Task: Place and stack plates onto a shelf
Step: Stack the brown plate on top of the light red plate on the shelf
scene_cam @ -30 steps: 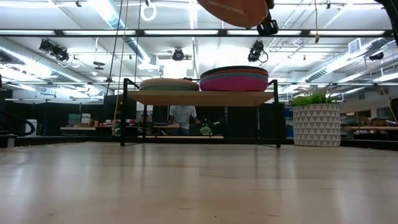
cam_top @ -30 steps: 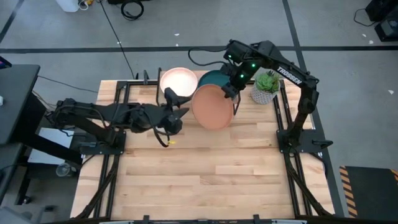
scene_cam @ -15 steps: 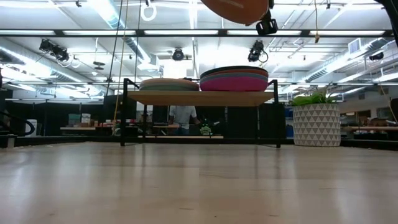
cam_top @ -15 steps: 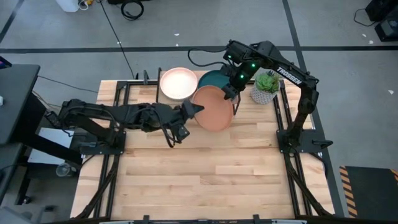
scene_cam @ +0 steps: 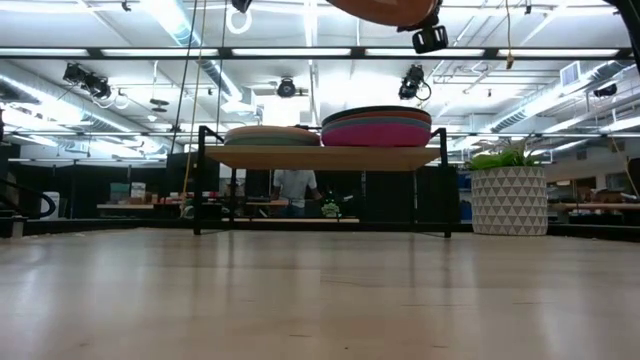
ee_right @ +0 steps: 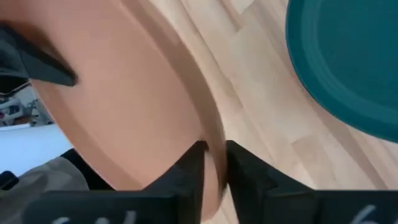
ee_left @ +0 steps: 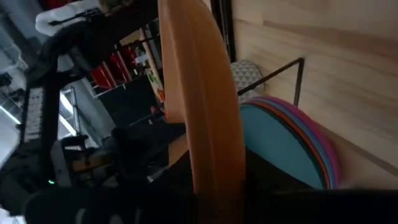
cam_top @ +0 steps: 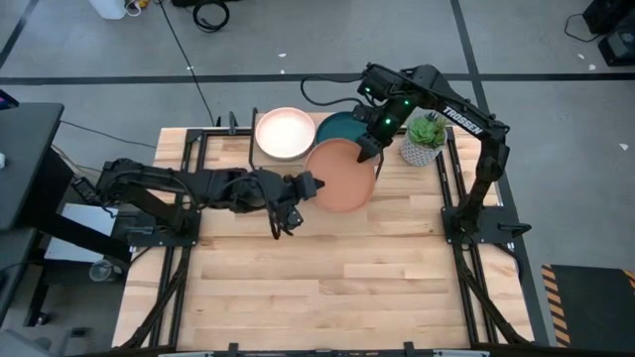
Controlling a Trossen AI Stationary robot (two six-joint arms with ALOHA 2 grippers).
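Observation:
The robot's left gripper will release the tan-brown plate on top of the cream plate (cam_top: 287,132) on the shelf.
The tan-brown plate (cam_top: 342,178) is held in the air in front of the shelf (scene_cam: 325,157), between both arms; its bottom shows at the top of the low view (scene_cam: 385,8). My right gripper (cam_top: 365,151) is shut on its far right rim. My left gripper (cam_top: 309,183) is shut on its left rim. On the shelf, the cream plate (cam_top: 285,132) tops the left stack (scene_cam: 270,135). The dark teal plate (cam_top: 340,125) tops the right stack (scene_cam: 377,127), which has a magenta plate at its bottom. My left gripper has the tan-brown plate's left rim (ee_left: 217,168) between its two fingers, coming level from the table's left. The plate shows edge-on and is clear of the table. My right gripper pinches the plate's far right rim (ee_right: 214,152) between its two fingers (ee_right: 193,165), one on each face, from above and the far side. The plate is lifted clear, tilted.
A potted plant (cam_top: 425,139) in a white patterned pot (scene_cam: 508,200) stands right of the shelf. The near half of the slatted table (cam_top: 327,288) is bare wood. A person (scene_cam: 293,190) shows far behind the shelf.
My left gripper has gone toward the table's right edge, reached the tan-brown plate's left rim with open fingers, and shut on it. My right gripper keeps its hold; the plate has risen a little in the low view.

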